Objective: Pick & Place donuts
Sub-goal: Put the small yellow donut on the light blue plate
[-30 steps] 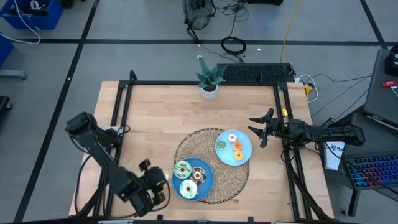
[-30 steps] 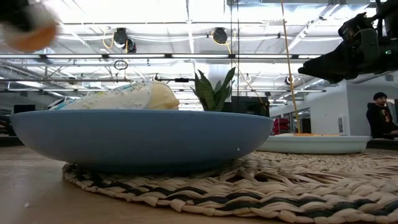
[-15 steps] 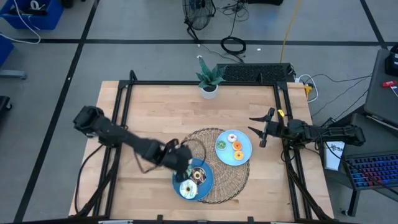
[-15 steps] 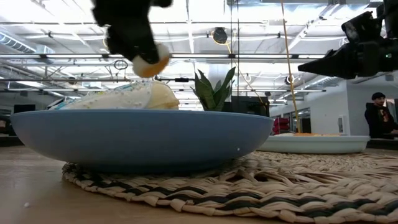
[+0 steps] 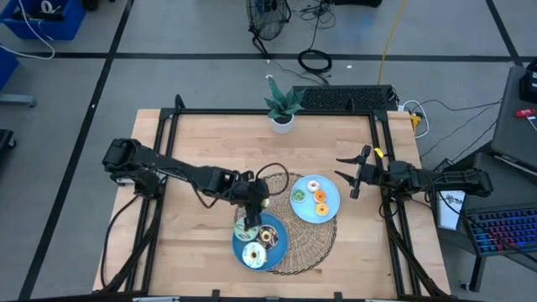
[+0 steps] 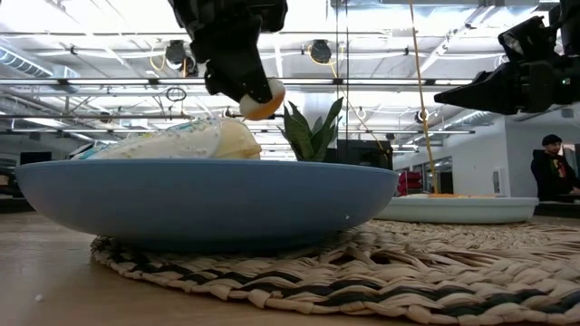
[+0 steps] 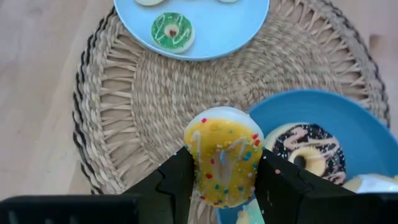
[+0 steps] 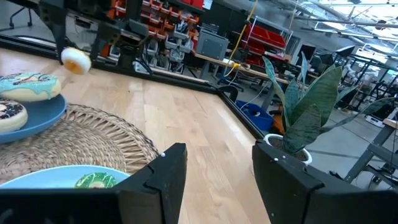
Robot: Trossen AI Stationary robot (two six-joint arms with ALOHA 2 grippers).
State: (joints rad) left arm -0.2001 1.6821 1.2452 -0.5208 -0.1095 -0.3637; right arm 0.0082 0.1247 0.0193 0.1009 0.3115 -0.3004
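Note:
The robot's right gripper needs to close on the free edge of the yellow donut (image 5: 266,203) (image 8: 76,67), which pokes out from the fingers of the left gripper.
My left gripper (image 5: 258,201) is shut on a yellow-iced donut with sprinkles (image 7: 225,158) and hangs over the woven mat (image 5: 306,243), at the far edge of the dark blue plate (image 5: 281,247). That plate holds a teal donut (image 8: 25,86), a chocolate donut (image 7: 308,149) and a cream donut (image 5: 252,256). On the light blue plate (image 5: 331,195) lie a green donut (image 7: 172,31), a pink donut (image 5: 313,185), an orange donut and a yellow donut (image 5: 320,203). My right gripper (image 8: 214,168) waits open at the table's right edge, with nothing between its fingers. My left gripper pinches the yellow donut by two opposite sides of its rim (image 7: 198,163) between the two fingers. The fingers (image 7: 280,183) slant down from the table's left side. The donut is lifted clear above the mat (image 6: 261,98), its iced face turned toward the wrist.
A potted plant (image 5: 281,107) stands at the table's far edge, behind the mat. Bare wood lies to the left of the mat and in front of it. A black frame (image 5: 382,159) runs along the table's sides. A person (image 6: 553,172) stands in the room beyond.
My left gripper has swung from the table's near left part toward the right and far edge, carrying the yellow donut clear of the table. It has turned on the way and now hangs over the mat, at the dark blue plate's far edge.

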